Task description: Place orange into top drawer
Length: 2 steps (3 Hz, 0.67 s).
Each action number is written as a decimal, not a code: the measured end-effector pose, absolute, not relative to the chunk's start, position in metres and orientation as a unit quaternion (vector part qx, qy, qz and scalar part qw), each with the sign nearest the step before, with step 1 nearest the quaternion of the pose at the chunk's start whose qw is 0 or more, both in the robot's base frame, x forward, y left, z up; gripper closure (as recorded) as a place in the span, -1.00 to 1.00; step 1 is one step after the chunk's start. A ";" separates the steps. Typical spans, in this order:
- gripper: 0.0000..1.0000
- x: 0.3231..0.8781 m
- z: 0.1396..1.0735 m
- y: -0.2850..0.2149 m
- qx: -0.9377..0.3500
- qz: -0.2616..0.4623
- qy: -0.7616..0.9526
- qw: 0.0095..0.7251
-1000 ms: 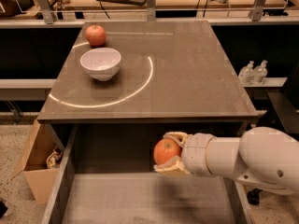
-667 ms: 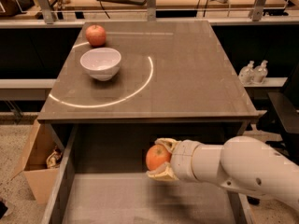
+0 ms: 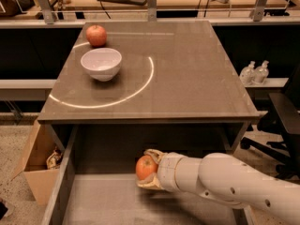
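Next, my gripper sets the orange free on the bare drawer bottom [image 3: 144, 174], letting go of it near the middle of the open top drawer.
The top drawer [image 3: 98, 205] stands pulled open below the tabletop, its flat grey-brown bottom bare. My gripper [image 3: 147, 168] reaches in from the right on the white arm and is shut on the orange [image 3: 145, 167], a round orange fruit. It holds the orange inside the drawer's opening, near the middle and toward the back, just above the bottom. The fingers [image 3: 152, 154] wrap over and under the fruit.
On the tabletop [image 3: 187, 78] stand a white bowl [image 3: 101, 63] and a red apple [image 3: 96, 35] at the back left. A brown cardboard box [image 3: 37, 168] sits on the floor left of the drawer. A black chair [image 3: 281, 121] stands at the right.
My gripper has moved left and lower into the drawer with the orange in it. The bowl and apple have not moved.
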State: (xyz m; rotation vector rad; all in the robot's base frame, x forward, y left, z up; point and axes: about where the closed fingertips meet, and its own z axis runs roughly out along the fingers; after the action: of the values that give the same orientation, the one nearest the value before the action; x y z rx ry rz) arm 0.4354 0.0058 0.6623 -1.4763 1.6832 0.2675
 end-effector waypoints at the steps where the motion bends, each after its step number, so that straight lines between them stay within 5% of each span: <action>1: 1.00 0.438 0.629 0.011 -0.584 0.122 0.677 0.430; 2: 1.00 0.438 0.612 0.014 -0.584 0.133 0.680 0.423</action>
State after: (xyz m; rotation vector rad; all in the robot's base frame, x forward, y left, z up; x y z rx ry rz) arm 0.4385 0.0139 0.6121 -1.4615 1.7031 0.3323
